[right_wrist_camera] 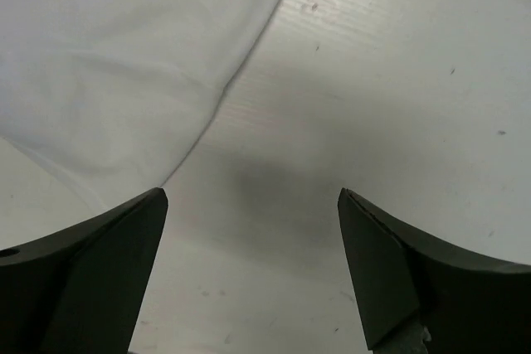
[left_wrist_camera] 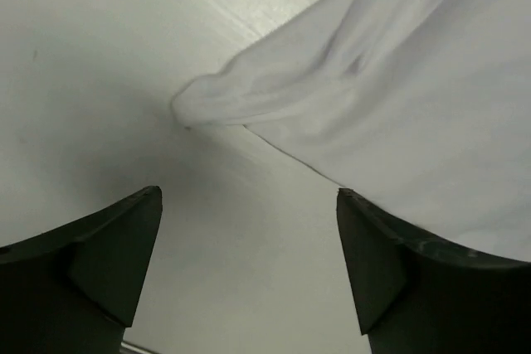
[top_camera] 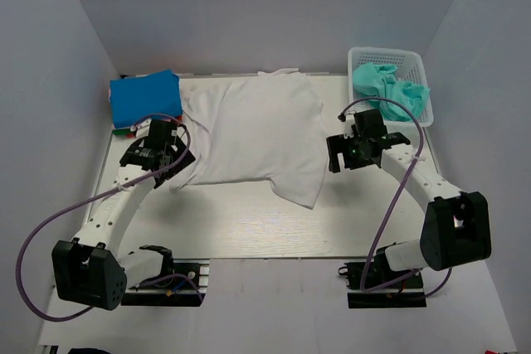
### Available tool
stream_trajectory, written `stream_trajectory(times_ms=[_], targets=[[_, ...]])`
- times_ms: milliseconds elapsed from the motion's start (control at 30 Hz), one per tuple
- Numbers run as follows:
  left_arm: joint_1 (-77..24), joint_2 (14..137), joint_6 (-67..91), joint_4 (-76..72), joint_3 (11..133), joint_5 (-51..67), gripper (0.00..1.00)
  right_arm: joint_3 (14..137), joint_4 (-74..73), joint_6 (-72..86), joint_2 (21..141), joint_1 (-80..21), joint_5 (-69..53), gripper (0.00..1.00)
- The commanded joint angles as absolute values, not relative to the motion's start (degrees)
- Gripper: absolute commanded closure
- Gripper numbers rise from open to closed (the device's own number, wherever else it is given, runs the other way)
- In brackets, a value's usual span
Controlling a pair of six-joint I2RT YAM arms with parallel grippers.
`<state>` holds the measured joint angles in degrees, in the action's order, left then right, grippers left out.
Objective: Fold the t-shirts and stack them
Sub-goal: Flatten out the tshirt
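The robot's right gripper will next close on the pointed near corner (top_camera: 312,203) (right_wrist_camera: 131,192) of the white t-shirt, which sticks out toward the front part of the table.
A white t-shirt (top_camera: 249,134) lies spread across the middle of the table, collar at the far edge. My left gripper (top_camera: 166,153) hovers open and empty at the shirt's left sleeve; in the left wrist view (left_wrist_camera: 249,230) the bunched sleeve (left_wrist_camera: 274,89) lies just ahead of the fingers. My right gripper (top_camera: 353,148) is open and empty over bare table just right of the shirt's right edge (right_wrist_camera: 124,64). A folded bright blue shirt (top_camera: 145,99) tops a stack at the far left. A crumpled teal shirt (top_camera: 390,89) fills the basket.
A white lattice basket (top_camera: 411,60) stands at the far right corner. The folded stack shows red and green edges (top_camera: 124,131) under the blue. Grey walls close in left, right and behind. The table's front strip (top_camera: 249,230) lies between the arm bases.
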<state>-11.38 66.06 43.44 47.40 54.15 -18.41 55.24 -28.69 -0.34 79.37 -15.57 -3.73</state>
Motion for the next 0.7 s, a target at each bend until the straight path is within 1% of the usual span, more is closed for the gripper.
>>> stream_trajectory(times_ms=[0,67,167,267,300,367,400,433,467,533,600,667], targets=[[-11.43,63.09,47.64,56.05,57.55,-17.23,0.00,58.35,-32.78,0.18,77.52,-16.17,-5.80,0.10],[-11.43,65.11,48.25,56.78,60.45,-17.23,0.00,61.06,-32.96,1.48,78.13,-16.08,-6.15,0.10],[-11.43,67.67,45.19,53.10,63.53,-13.03,0.00,64.06,-31.38,3.24,79.71,-16.17,-7.47,0.10],[-11.43,73.46,41.92,46.07,66.08,-10.38,0.00,68.46,-28.66,6.41,83.84,-16.43,-10.28,0.10],[-11.43,75.30,40.79,42.05,66.79,-9.24,0.00,70.90,-27.78,7.29,86.98,-16.61,-10.72,0.10],[-10.90,81.63,38.50,38.69,69.68,-7.13,0.00,72.33,-26.20,8.34,89.81,-18.01,-11.34,0.10],[-10.90,83.91,37.54,36.67,71.00,-7.12,0.00,75.21,-26.37,7.65,91.91,-18.37,-11.60,0.10],[-10.90,86.28,37.53,36.65,72.67,-7.12,0.00,76.10,-26.72,7.12,92.54,-20.02,-11.69,0.10],[-10.90,91.27,37.01,37.35,76.51,-7.99,0.00,76.81,-26.98,7.12,94.38,-20.91,-11.25,0.10],[-10.90,96.13,36.39,40.84,83.10,-10.18,0.00,78.48,-27.16,5.98,97.71,-23.01,-10.73,0.10],[-10.90,101.57,34.55,42.97,86.56,-10.03,0.00,78.93,-27.25,5.89,99.22,-24.16,-10.63,0.10],[-10.90,103.53,32.45,42.90,87.45,-7.31,0.00,79.45,-28.03,6.06,102.21,-25.84,-10.11,0.10]])
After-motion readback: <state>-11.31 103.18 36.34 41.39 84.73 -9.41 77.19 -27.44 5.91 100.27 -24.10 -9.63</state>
